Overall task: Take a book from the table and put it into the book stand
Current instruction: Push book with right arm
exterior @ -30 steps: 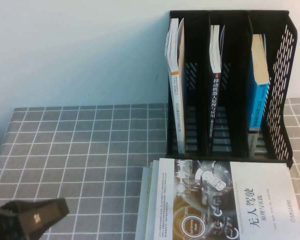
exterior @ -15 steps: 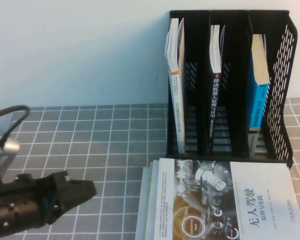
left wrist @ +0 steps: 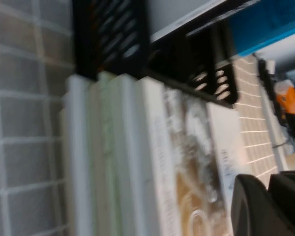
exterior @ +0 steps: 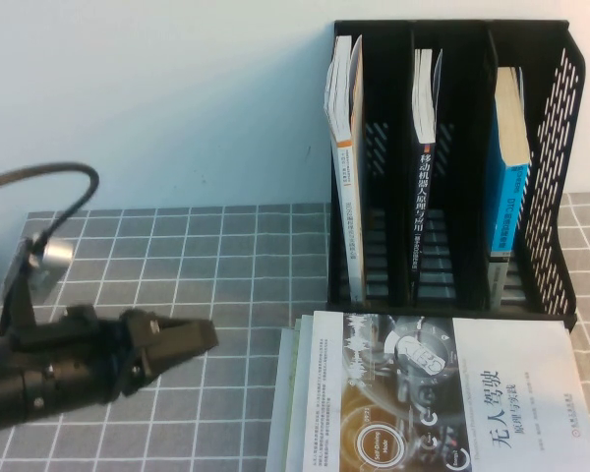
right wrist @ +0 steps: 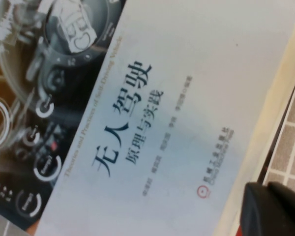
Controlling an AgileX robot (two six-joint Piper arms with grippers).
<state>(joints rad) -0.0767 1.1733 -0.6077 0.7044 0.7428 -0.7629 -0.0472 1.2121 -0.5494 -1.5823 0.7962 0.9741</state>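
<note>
Next, I close my left gripper on the middle of the dark half's outer edge (exterior: 310, 401) (left wrist: 153, 174), on the book that lies on top of the stack.
The book (exterior: 442, 393), half white with a black title and half dark with glowing circles, lies flat on top of a stack on the grid-cloth table (exterior: 177, 256), just in front of the black book stand (exterior: 452, 29). My left gripper (exterior: 205, 339) is shut and empty, hovering left of the stack with its tip pointing at it. The left wrist view shows the stack's page edges, the book (left wrist: 187, 162) and the stand (left wrist: 110, 39), with the left gripper (left wrist: 268, 196). My right gripper (right wrist: 268, 209), out of the high view, is shut just above the book's (right wrist: 137, 98) white corner.
The stand's three slots each hold an upright book: a white one (exterior: 346, 147) on the left, a dark-spined one (exterior: 425, 177) in the middle, a blue-spined one (exterior: 506, 187) on the right. A wall stands close behind. Open grid cloth lies left of the stack.
My left arm has come up from the lower left corner and moved right toward the book stack. The books and the stand have not moved.
</note>
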